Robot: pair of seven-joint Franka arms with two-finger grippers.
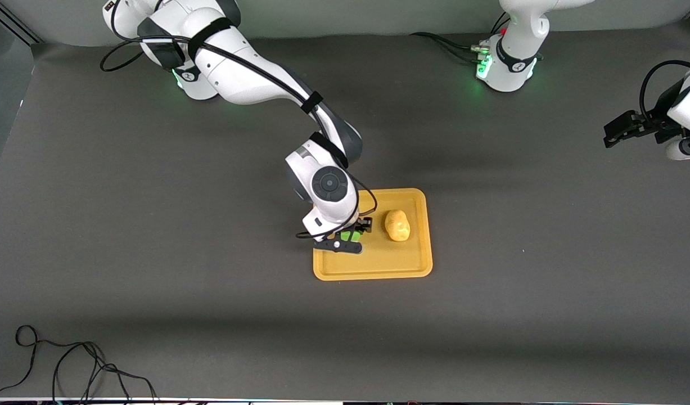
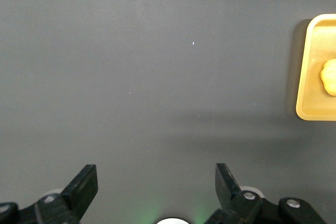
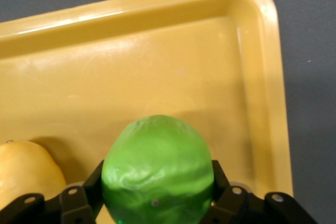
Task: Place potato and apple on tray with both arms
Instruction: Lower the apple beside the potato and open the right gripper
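Next, my right gripper releases the green apple, held low over the tray's other half, on the tray's bottom between the potato (image 1: 353, 237) (image 3: 157, 176) and the bare end rim.
The orange-yellow tray (image 1: 373, 267) lies mid-table. The yellow-tan potato (image 1: 397, 225) rests on it, toward the left arm's end. My right gripper (image 1: 351, 235) is over the tray's other half, shut on the green apple (image 1: 345, 234) and holding it low. In the right wrist view the apple (image 3: 157, 169) sits between both fingers (image 3: 86, 187), with the potato (image 3: 23, 174) beside it and the tray floor (image 3: 157, 77) under it. My left gripper (image 1: 612, 135) waits open and empty over bare table by the left arm's end; its wrist view shows its gripper (image 2: 156, 174), the tray's rim (image 2: 307, 66) and the potato (image 2: 329, 76).
A dark grey mat (image 1: 153, 253) covers the table. A loose black cable (image 1: 69, 365) loops at the table's edge nearest the front camera, toward the right arm's end. The arm bases (image 1: 505, 67) glow green along the edge farthest from that camera.
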